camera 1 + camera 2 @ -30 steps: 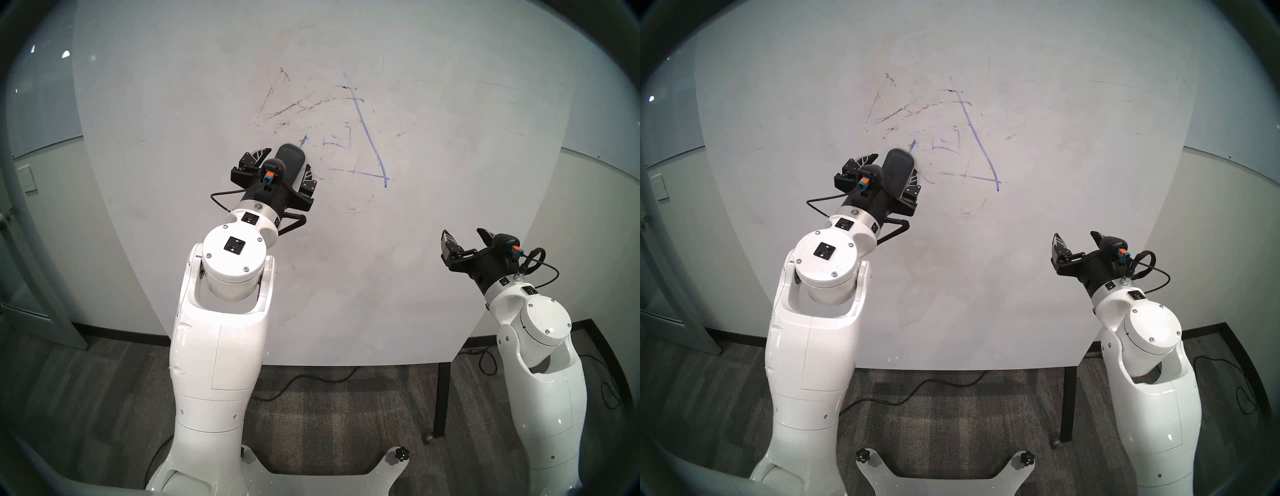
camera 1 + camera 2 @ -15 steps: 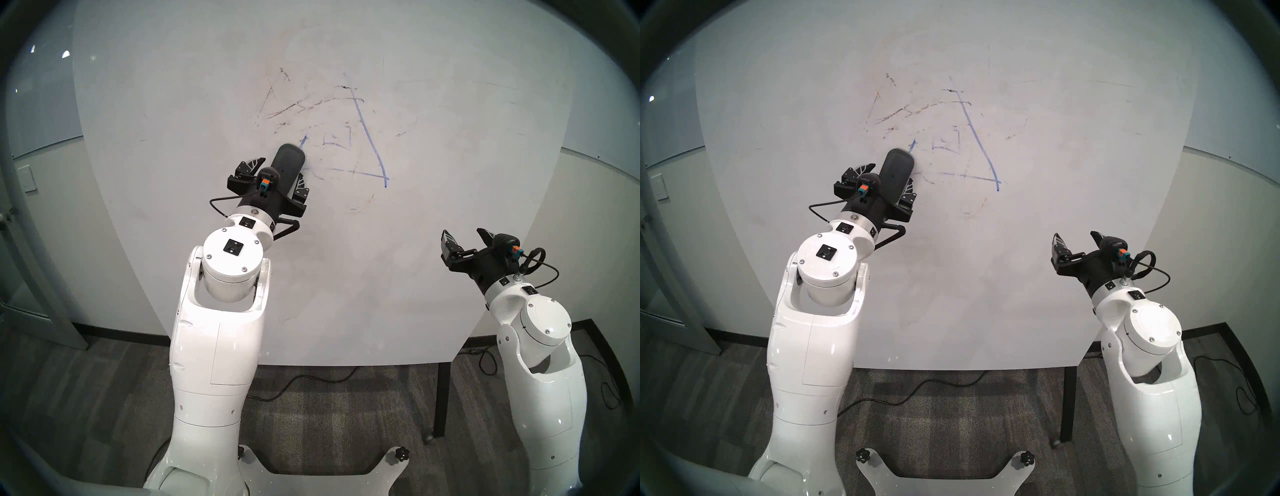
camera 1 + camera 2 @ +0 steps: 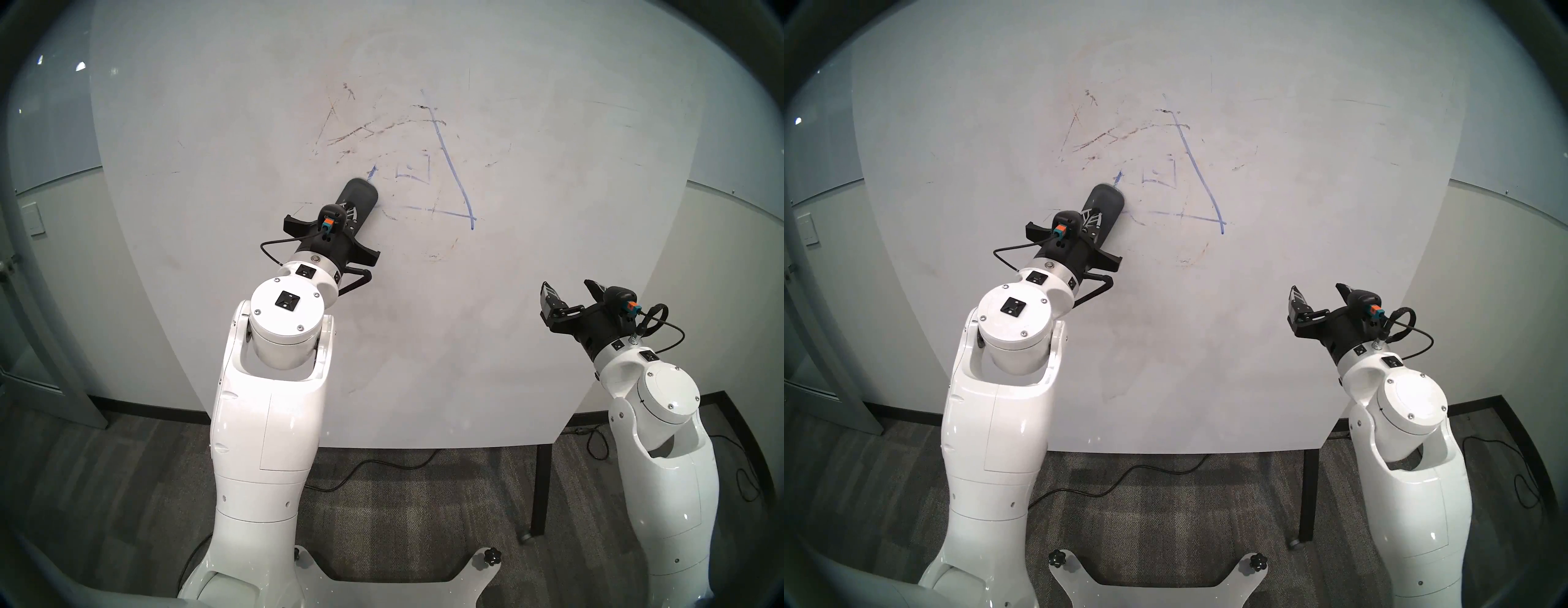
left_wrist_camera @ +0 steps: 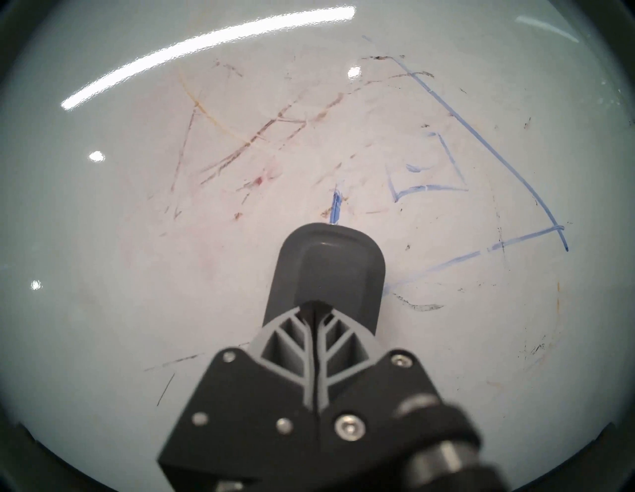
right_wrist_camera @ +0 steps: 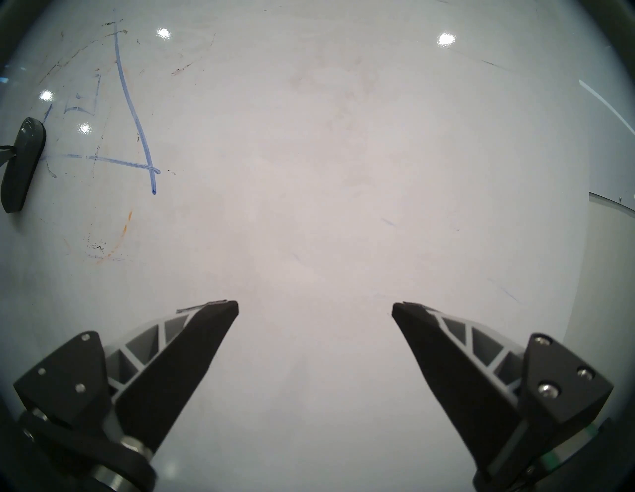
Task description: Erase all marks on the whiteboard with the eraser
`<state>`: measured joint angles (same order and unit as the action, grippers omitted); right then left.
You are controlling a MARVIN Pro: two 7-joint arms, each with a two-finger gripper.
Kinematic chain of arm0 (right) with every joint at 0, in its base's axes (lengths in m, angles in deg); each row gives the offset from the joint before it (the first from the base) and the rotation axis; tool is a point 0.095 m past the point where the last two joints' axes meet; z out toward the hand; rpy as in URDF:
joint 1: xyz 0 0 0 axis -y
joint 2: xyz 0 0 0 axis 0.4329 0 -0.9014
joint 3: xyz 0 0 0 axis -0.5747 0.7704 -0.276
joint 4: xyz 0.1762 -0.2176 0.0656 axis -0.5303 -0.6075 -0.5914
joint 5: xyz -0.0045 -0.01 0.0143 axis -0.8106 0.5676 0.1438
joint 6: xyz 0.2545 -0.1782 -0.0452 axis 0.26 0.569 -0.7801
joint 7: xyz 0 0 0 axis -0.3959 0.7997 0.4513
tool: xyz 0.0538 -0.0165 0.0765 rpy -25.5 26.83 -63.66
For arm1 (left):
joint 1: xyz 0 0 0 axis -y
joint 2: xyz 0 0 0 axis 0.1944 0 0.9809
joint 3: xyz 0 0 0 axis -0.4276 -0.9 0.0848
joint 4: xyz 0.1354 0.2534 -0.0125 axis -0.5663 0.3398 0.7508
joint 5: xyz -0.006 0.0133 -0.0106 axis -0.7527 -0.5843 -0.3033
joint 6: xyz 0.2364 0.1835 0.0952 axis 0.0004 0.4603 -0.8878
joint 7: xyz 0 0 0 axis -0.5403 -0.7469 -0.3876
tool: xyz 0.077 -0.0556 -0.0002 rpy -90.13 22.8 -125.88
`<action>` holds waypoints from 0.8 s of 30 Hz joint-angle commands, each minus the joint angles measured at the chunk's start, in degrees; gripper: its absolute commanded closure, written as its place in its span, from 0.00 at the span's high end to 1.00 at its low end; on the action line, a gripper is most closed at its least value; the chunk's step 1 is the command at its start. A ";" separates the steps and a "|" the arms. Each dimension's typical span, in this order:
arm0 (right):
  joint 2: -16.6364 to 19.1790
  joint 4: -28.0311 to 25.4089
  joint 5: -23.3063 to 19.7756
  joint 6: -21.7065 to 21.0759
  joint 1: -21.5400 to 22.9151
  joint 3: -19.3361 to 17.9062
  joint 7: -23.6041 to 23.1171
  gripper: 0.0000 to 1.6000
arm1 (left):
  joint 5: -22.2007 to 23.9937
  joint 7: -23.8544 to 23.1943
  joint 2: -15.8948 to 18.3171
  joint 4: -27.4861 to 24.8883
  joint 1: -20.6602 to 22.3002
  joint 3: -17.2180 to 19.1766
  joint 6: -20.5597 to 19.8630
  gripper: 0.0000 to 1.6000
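Note:
My left gripper should open wide and close on the eraser's long sides [image 3: 1116, 217] before wiping, as its fingers sit shut together over the eraser's back.
The whiteboard [image 3: 424, 339] stands upright in front of me. The blue triangle marks [image 3: 456, 174] enclose a partly wiped small square [image 3: 413, 170], and reddish-brown smudged streaks [image 3: 360, 131] lie to their left. The dark grey eraser [image 3: 361, 194] rests on the board at the triangle's left corner; it also shows in the left wrist view [image 4: 326, 268]. My left gripper [image 3: 348, 213] is shut above the eraser's back, holding nothing. My right gripper [image 3: 570, 291] is open and empty over the board's right part, far from the marks.
An orange arc and dark specks [image 3: 445, 250] lie below the triangle, and faint streaks [image 3: 602, 104] at the far right. A black board leg [image 3: 543, 488] and floor cables [image 3: 382, 463] sit by the near edge. Pale walls [image 3: 55, 254] flank the board.
My left gripper's fingers, open on either side of the eraser before, have closed together above it, without gripping it. The eraser has stayed at the triangle's left corner. The right arm has not moved.

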<state>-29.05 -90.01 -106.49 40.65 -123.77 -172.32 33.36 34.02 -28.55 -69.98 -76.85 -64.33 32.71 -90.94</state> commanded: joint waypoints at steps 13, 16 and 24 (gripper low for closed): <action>0.08 -1.26 -0.02 0.20 0.43 0.05 -0.10 1.00 | -0.92 1.54 0.41 -2.73 -0.57 -0.95 1.25 1.00; 0.08 -1.27 -0.02 0.20 0.43 0.05 -0.09 1.00 | -1.08 1.52 0.49 -2.45 -0.34 -0.83 1.17 1.00; 0.08 -1.27 -0.02 0.20 0.43 0.05 -0.09 1.00 | -1.20 1.32 0.57 -0.89 1.06 -0.47 0.90 1.00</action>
<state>-29.05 -90.01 -106.49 40.65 -123.77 -172.30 33.36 32.44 -27.00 -69.40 -77.77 -64.92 31.80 -90.26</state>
